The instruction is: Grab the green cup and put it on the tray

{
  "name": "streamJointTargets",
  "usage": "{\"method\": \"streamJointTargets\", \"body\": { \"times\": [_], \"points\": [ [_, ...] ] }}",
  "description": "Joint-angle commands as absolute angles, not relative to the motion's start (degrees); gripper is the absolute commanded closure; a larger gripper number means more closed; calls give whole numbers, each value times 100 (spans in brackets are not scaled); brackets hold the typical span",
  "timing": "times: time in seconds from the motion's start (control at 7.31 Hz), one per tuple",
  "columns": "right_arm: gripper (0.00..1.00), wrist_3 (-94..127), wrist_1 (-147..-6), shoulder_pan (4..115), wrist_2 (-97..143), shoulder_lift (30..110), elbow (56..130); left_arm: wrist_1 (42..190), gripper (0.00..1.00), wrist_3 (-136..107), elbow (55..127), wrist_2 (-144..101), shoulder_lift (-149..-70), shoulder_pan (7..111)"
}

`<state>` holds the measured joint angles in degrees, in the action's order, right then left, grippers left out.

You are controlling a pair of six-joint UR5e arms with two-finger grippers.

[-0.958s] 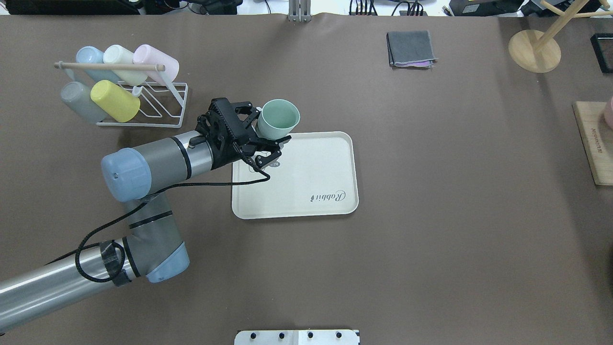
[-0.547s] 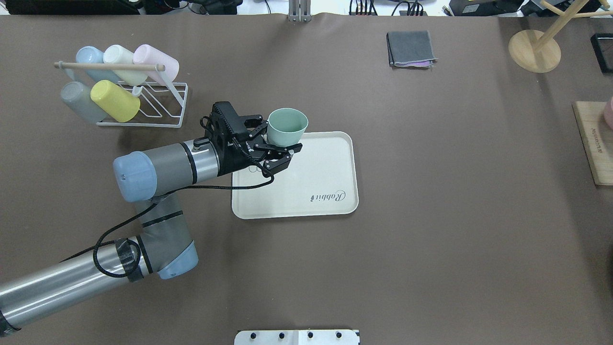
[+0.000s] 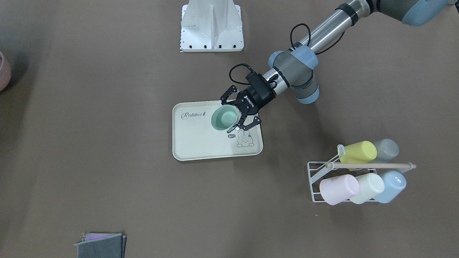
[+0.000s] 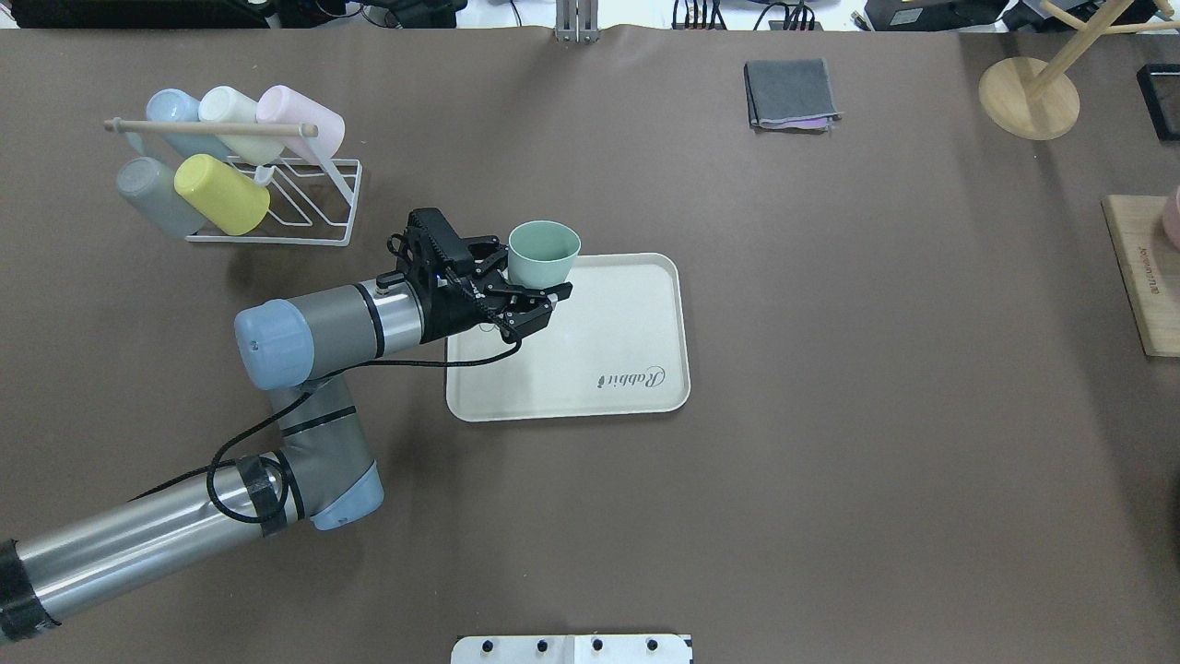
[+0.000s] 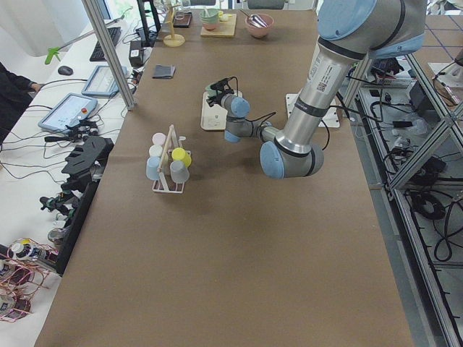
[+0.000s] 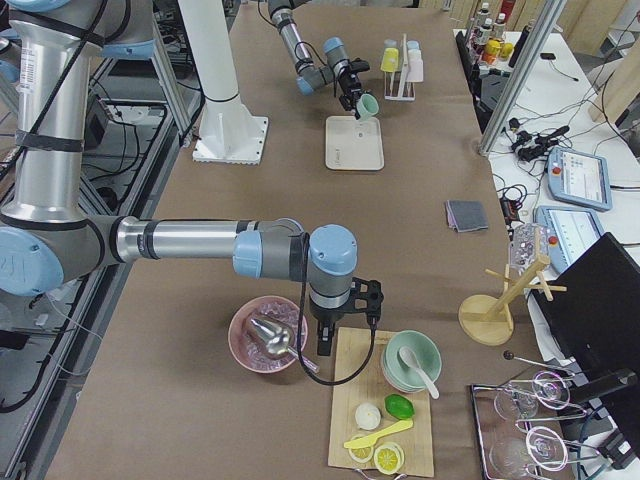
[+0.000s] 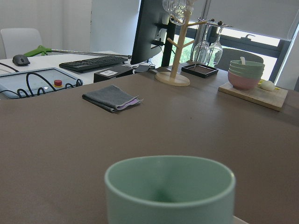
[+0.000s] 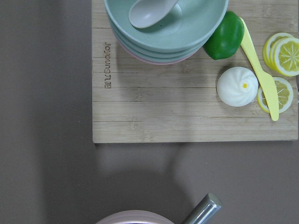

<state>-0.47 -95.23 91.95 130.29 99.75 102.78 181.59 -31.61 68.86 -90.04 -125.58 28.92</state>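
Note:
Next, my left gripper releases the mint green cup on the tray (image 3: 212,122) between the "Rabbit" lettering and the rabbit drawing.
The mint green cup (image 4: 544,254) is upright with its mouth up, held over the far left corner of the cream "Rabbit" tray (image 4: 599,341). My left gripper (image 4: 535,275) is shut on the cup, with its fingers across the cup's body. The front-facing view shows the cup (image 3: 225,117) in the left gripper (image 3: 235,113) above the tray (image 3: 200,141), close to the rabbit drawing. The left wrist view shows the cup's rim (image 7: 170,186) close up. My right gripper (image 6: 340,330) shows only in the exterior right view, far from the tray; I cannot tell whether it is open or shut.
A white wire rack (image 4: 277,203) with several pastel cups stands far left of the tray. A folded grey cloth (image 4: 791,92) and a wooden stand (image 4: 1028,97) lie at the far right. A cutting board (image 8: 196,107) with bowls and fruit is under the right wrist, beside a pink bowl (image 6: 265,335).
My left gripper has carried the green cup a little to the right and nearer, over the tray's corner. The cup has been lowered, still upright.

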Motion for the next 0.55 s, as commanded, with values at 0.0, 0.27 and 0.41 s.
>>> {"method": "streamJointTargets", "body": {
  "times": [0.0,0.27,0.41],
  "points": [
    [0,17,-9519,9193,13034,9984,10248,18141,100,-3164,6593,-9009,-12735,2874],
    [0,18,-9519,9193,13017,9976,10178,18114,100,-3155,6426,-9017,-12744,2804],
    [0,9,-9519,9193,13017,9976,10169,17958,100,-3129,6425,-9000,-12770,2795]
  ]
}}
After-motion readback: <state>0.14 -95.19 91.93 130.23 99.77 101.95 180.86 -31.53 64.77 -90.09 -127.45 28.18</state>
